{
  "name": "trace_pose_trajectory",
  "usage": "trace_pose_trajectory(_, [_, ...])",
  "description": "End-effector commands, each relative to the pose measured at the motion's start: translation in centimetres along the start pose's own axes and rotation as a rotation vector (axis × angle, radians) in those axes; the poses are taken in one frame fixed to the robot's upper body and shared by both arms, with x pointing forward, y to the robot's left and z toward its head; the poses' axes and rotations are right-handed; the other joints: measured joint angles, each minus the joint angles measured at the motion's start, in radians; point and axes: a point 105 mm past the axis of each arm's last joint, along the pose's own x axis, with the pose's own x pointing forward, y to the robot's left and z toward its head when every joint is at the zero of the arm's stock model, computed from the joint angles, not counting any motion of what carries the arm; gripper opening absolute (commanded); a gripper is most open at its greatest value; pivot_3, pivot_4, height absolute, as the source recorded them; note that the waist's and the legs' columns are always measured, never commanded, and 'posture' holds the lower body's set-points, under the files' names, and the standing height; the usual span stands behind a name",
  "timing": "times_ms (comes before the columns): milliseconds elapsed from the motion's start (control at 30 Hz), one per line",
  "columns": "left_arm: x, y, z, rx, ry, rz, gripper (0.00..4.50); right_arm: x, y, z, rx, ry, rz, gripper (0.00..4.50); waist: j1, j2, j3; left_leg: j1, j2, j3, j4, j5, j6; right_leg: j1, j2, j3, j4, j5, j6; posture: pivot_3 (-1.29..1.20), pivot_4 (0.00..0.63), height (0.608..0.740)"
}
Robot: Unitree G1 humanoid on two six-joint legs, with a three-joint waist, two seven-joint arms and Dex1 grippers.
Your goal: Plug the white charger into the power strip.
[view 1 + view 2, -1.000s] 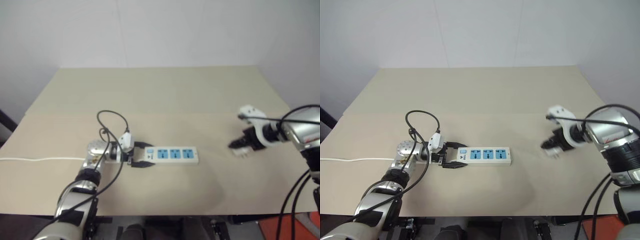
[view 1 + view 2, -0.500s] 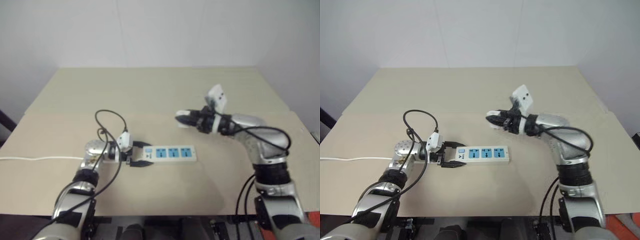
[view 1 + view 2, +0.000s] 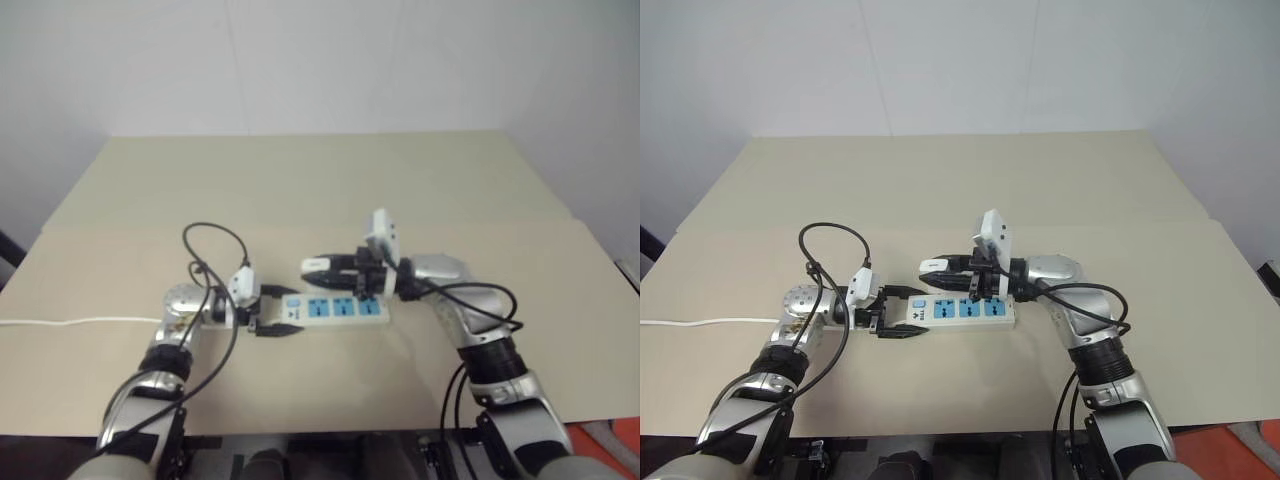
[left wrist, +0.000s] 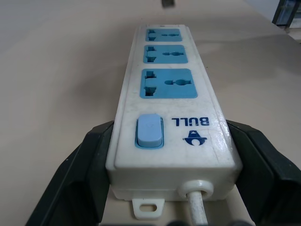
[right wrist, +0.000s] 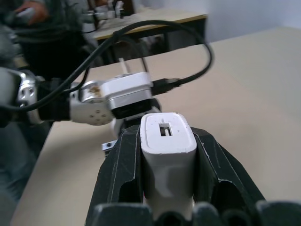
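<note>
My right gripper is to release the white charger in the blue socket (image 3: 318, 310) that is nearest to the switch end of the power strip.
The power strip (image 3: 337, 308), a long white bar with three blue sockets, lies flat on the table in front of me. My left gripper (image 3: 268, 313) is shut on its switch end, one black finger (image 4: 82, 174) on each long side. My right gripper (image 3: 322, 266) points left, level, and is shut on the white charger (image 3: 312, 264). The charger (image 5: 167, 148) hangs above the strip's left half, clear of the sockets. Its prongs are hidden.
The strip's thin white cord (image 3: 80, 322) runs off the beige table (image 3: 300, 180) at its left edge. A black cable loop (image 3: 215, 240) arches over my left wrist. A seam crosses the table behind the strip. A wall stands behind the far edge.
My right arm swung from the table's right side leftward with the charger and turned its gripper level, pointing left over the strip. The left gripper and strip stayed put.
</note>
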Motion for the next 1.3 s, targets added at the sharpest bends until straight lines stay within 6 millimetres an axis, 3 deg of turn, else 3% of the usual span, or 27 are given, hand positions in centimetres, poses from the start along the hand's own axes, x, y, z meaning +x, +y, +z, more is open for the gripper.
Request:
trace_pose_trajectory(33, [-0.2,-1.0,-0.6,-0.011,0.032,-0.041,3.26,0.5,0.5,-0.2,-0.053,-0.010,0.039,1.11,0.000,0.000,0.000,0.000,0.000,0.000,0.000,0.000,0.000,0.000,0.000,0.000,0.000,0.000,0.000,0.00,0.150,0.740])
trace_pose_trajectory(433, [-1.1,-1.8,-0.6,-0.020,0.045,-0.040,3.26,1.3,-1.3,-3.9,-0.047,0.036,-0.024,1.11,-0.004,0.000,0.000,0.001,0.000,0.000,0.000,0.000,0.000,0.000,0.000,0.000,0.000,0.000,0.000,0.00,0.150,0.740])
trace_pose_trajectory(633, [-1.3,-1.9,-0.6,-0.022,0.051,-0.035,3.26,0.8,-1.5,-5.3,-0.039,0.062,-0.037,1.11,-0.009,0.000,0.000,0.003,0.001,0.001,0.000,0.000,-0.001,0.000,0.001,0.001,0.001,0.000,-0.001,0.00,0.150,0.740])
trace_pose_trajectory(1067, [-1.9,-2.1,-0.9,-0.022,0.075,-0.031,3.26,-5.2,-1.8,-9.1,-0.034,0.220,-0.085,1.11,0.006,0.000,-0.002,0.002,0.000,0.000,-0.001,0.000,-0.001,0.002,0.000,0.000,-0.001,0.000,-0.001,0.00,0.150,0.740])
trace_pose_trajectory(1300, [-2.4,-2.1,-0.9,-0.018,0.083,-0.020,3.26,-6.9,-1.8,-10.2,-0.007,0.279,-0.068,1.11,0.010,-0.001,-0.003,0.002,0.000,0.000,-0.001,0.000,-0.001,0.002,0.000,0.000,-0.001,0.000,-0.001,0.00,0.150,0.740])
